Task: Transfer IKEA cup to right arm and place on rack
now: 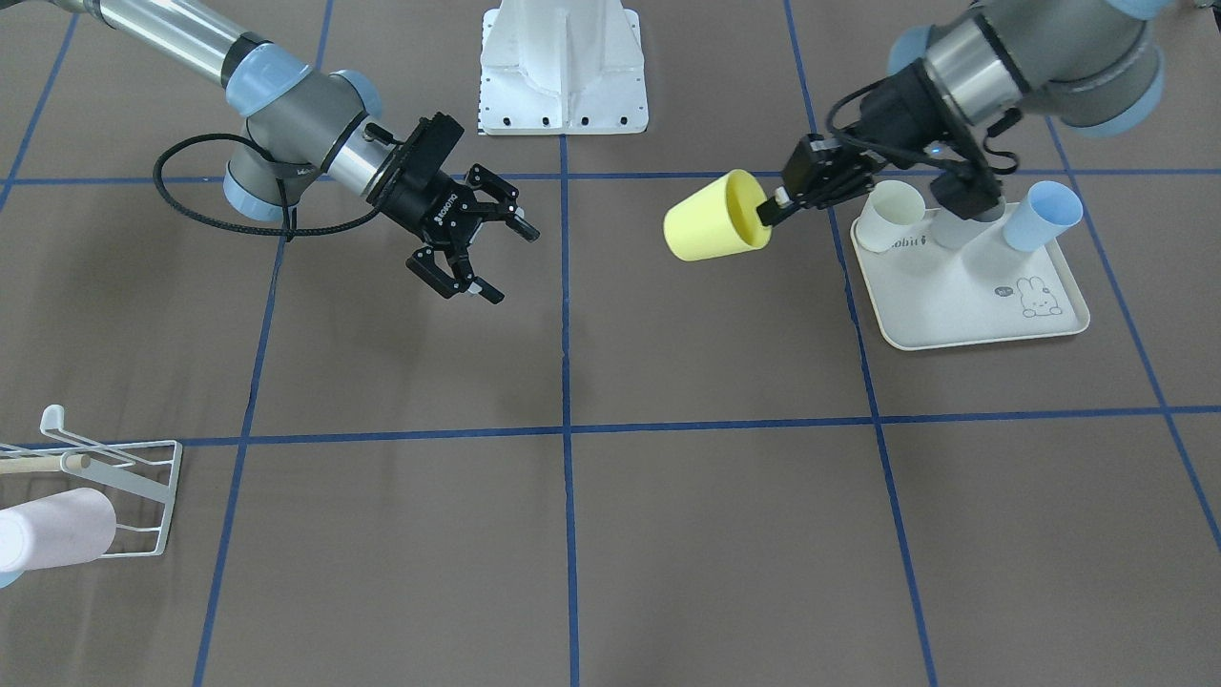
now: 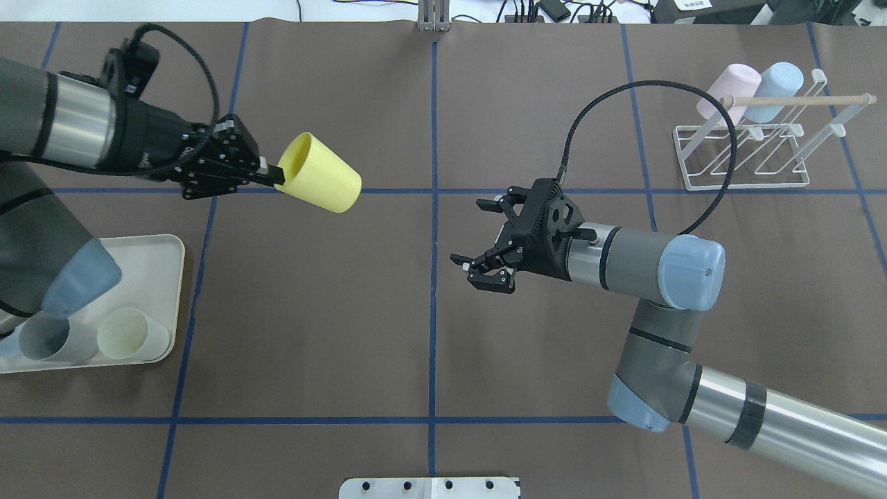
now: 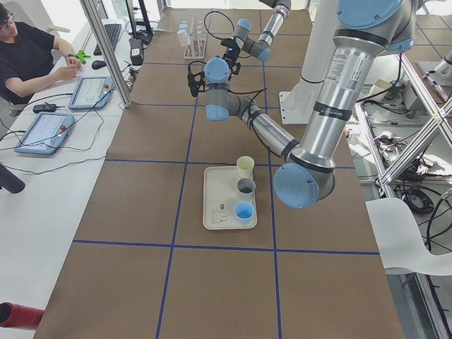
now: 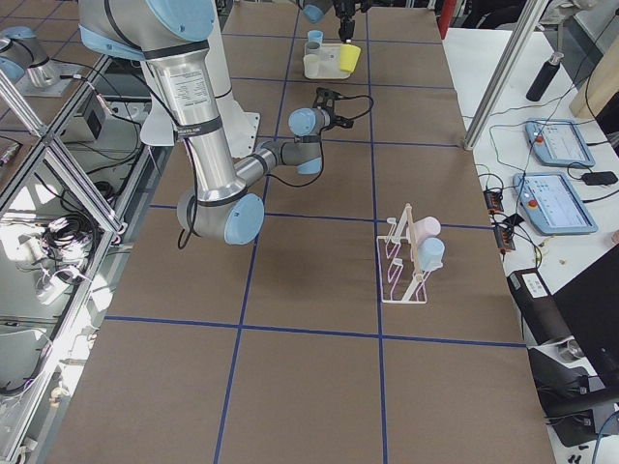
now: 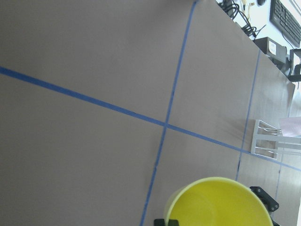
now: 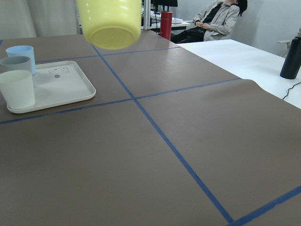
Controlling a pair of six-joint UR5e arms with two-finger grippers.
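Note:
Next, I close my right gripper around the yellow IKEA cup's base end (image 1: 683, 234) (image 6: 113, 36), because my left gripper is holding the cup's rim.
The yellow IKEA cup (image 1: 713, 230) (image 2: 324, 176) hangs on its side above the table. My left gripper (image 1: 769, 210) (image 2: 271, 174) is shut on its rim, one finger inside the mouth. The left wrist view shows the cup's rim (image 5: 220, 203) at the bottom. My right gripper (image 1: 511, 265) (image 2: 470, 233) is open and holds nothing. It sits near the table's middle, a short way from the cup's base and facing it. Its wrist view shows the cup's base (image 6: 111, 22) ahead. The white wire rack (image 2: 748, 158) (image 1: 134, 477) (image 4: 406, 263) stands at the far right with its wooden rod.
A pink cup (image 2: 724, 91) and a blue cup (image 2: 775, 89) hang on the rack. The cream tray (image 2: 154, 265) (image 1: 963, 307) by the left arm holds a cream, a grey and a blue cup. The white robot base (image 1: 563, 69) is at the table edge. People sit beside the table.

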